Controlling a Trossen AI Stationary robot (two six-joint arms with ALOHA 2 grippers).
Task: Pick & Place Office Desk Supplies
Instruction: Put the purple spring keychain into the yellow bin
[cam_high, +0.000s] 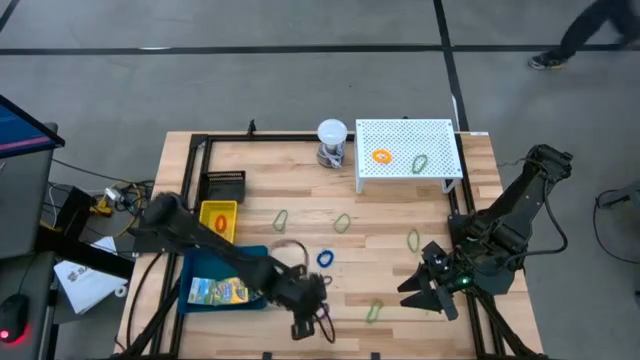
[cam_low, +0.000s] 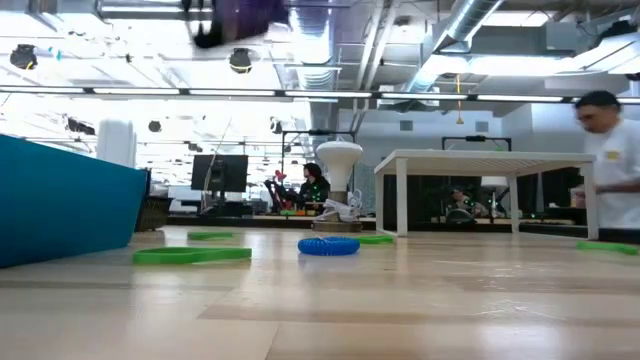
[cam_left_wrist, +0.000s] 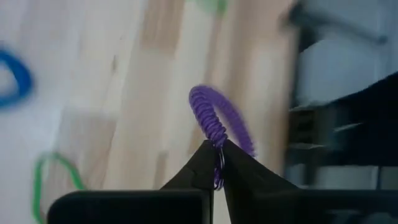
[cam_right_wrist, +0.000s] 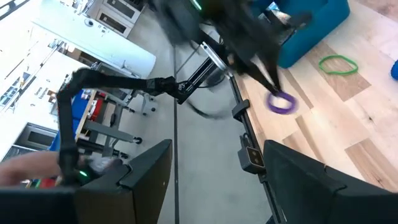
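Next, my left gripper drops the purple loop in the yellow bin (cam_high: 214, 236), between the orange loop there and the blue tray. The purple loop is now near the table's front edge.
My left gripper (cam_high: 303, 327) is near the table's front edge, just right of the blue tray (cam_high: 190, 272), and is shut on a purple coiled loop (cam_left_wrist: 221, 118). The right wrist view shows the same loop (cam_right_wrist: 281, 102) under the blurred left fingers. My right gripper (cam_right_wrist: 217, 186) hovers open at the front right (cam_high: 432, 290) and holds nothing. Green loops (cam_high: 343, 222) and a blue loop (cam_high: 325, 258) lie flat on the wood. A printed packet (cam_high: 218, 291) lies in the blue tray. My left gripper pinches one spot on the purple loop's coil (cam_left_wrist: 217, 144) between its two fingertips. The fingers slant downward at it. The rest of the ring stands out beyond the tips, and it looks lifted off the wood.
The yellow bin (cam_high: 218, 218) and black mesh basket (cam_high: 224, 186) stand behind the tray. The white perforated stand (cam_high: 408, 150) at the far right carries an orange loop and a green one, with a white ball-topped object (cam_high: 332, 140) beside it. A person (cam_low: 605, 160) stands beyond the table.
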